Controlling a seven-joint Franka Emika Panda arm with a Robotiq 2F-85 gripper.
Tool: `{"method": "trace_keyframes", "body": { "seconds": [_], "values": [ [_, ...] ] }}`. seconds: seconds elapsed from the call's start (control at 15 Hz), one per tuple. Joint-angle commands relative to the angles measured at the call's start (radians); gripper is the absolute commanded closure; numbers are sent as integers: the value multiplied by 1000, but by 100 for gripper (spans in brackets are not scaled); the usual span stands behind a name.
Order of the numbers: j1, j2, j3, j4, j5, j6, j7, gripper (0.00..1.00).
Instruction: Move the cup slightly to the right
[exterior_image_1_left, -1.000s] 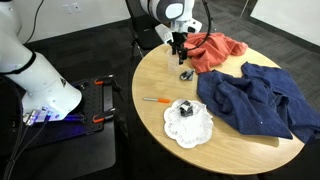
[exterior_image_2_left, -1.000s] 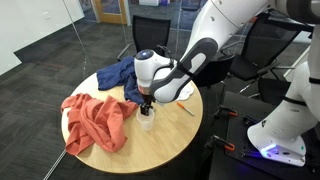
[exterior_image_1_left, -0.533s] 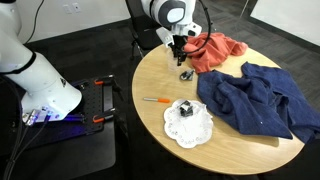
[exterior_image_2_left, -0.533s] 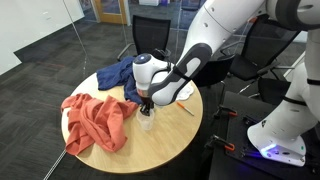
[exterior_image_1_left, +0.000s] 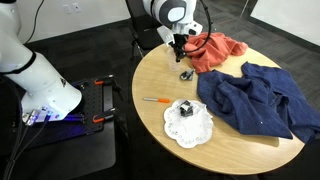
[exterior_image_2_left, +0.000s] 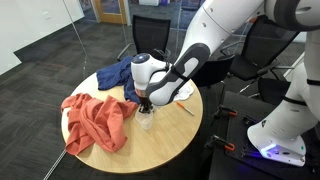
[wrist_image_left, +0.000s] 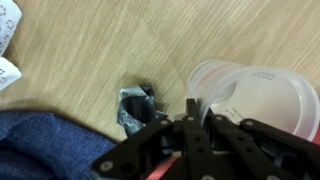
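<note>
I should let go of the cup, which is still held in my gripper now, on the bare wood (exterior_image_1_left: 188, 87) (wrist_image_left: 78, 88) between the shiny metal object and the white doily.
The cup (wrist_image_left: 256, 94) is small, translucent and whitish-pink, and stands on the round wooden table (exterior_image_2_left: 170, 135) beside the red cloth, with the blue cloth farther off. In the wrist view my gripper (wrist_image_left: 192, 108) is shut, with the cup's near rim pinched between its fingers. In both exterior views the gripper (exterior_image_2_left: 147, 104) (exterior_image_1_left: 179, 48) points straight down. The cup (exterior_image_2_left: 147, 122) sits directly beneath it.
A small shiny metal object (wrist_image_left: 138, 107) (exterior_image_1_left: 186, 73) lies close beside the cup. A red cloth (exterior_image_1_left: 216, 50) and a large blue cloth (exterior_image_1_left: 255, 100) cover much of the table. A white doily with a dark cube (exterior_image_1_left: 186, 112) and an orange-capped marker pen (exterior_image_1_left: 154, 99) lie near the edge.
The jaws have closed from wide open onto the cup's rim. The arm and the cup have hardly moved.
</note>
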Motion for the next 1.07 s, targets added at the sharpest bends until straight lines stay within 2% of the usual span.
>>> {"method": "trace_keyframes", "body": {
  "seconds": [0.0,0.47,0.73,1.0],
  "values": [
    [4,-41,-4,-15,44,-45,18,100],
    [-14,-207,-28,-150,113,-52,92,99],
    [-32,-286,-65,-223,143,-20,192,99],
    [-47,-294,-116,-238,129,2,324,99]
  ]
}}
